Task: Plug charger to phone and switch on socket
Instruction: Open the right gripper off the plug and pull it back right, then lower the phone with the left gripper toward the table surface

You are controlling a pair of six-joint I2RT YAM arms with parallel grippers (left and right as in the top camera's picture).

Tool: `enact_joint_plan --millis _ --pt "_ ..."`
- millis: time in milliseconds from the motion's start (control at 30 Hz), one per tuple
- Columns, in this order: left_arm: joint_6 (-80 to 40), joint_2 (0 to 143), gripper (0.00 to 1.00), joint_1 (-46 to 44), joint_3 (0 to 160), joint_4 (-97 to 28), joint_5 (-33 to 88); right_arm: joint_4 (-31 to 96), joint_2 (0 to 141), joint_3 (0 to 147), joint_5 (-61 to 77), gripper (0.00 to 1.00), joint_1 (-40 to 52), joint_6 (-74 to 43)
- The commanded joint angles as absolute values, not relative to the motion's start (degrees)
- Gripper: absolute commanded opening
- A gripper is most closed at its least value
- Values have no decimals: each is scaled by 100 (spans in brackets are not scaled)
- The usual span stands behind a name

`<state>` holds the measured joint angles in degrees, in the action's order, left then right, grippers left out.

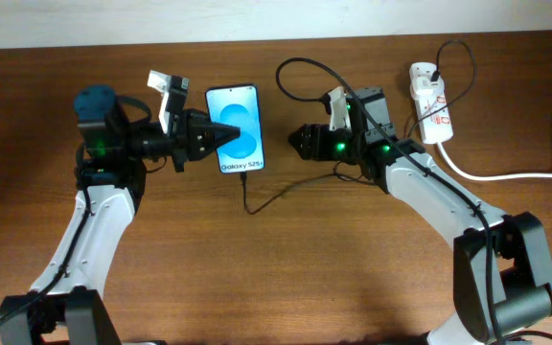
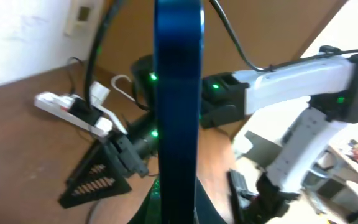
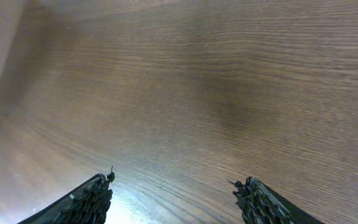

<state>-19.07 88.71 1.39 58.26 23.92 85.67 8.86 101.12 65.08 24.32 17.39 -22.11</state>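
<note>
My left gripper needs to lower the phone to the table. I need to put it down on the bare wood (image 1: pixel 253 172) just below its "Galaxy" lettering.
The phone (image 1: pixel 240 123) is held up above the table with its blue screen up and its "Galaxy" lettering nearest me. My left gripper (image 1: pixel 220 134) is shut on it from its left side. In the left wrist view the phone (image 2: pixel 178 93) stands edge-on between the jaws (image 2: pixel 178 211). The black charger cable (image 1: pixel 248 196) runs from the phone's bottom edge down and then right, under my right arm. I cannot tell whether its tip is seated. My right gripper (image 1: pixel 295 142) is open and empty just right of the phone, and its fingers (image 3: pixel 176 186) are over bare wood. The white socket (image 1: pixel 431 101) lies at the far right.
A thick white cord (image 1: pixel 506 175) loops from the socket towards the right table edge. A black cable (image 1: pixel 300 65) arcs behind my right arm towards the socket, where a black plug (image 1: pixel 433 73) sits. The socket also shows in the left wrist view (image 2: pixel 58 102).
</note>
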Motion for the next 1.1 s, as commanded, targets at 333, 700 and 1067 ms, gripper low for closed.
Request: enact_joint_plan --millis 333,700,1067 --pt "-7609 8742 0 126 5920 3597 6617 3944 8890 7994 1566 70 784 -1625" --pt "-6187 8742 0 -652 5920 462 6333 6176 7717 9260 980 80 775 -1221" --pt "-4768 8742 0 -1133 5922 -1260 4488 6687 7616 9258 980 80 775 -1219"
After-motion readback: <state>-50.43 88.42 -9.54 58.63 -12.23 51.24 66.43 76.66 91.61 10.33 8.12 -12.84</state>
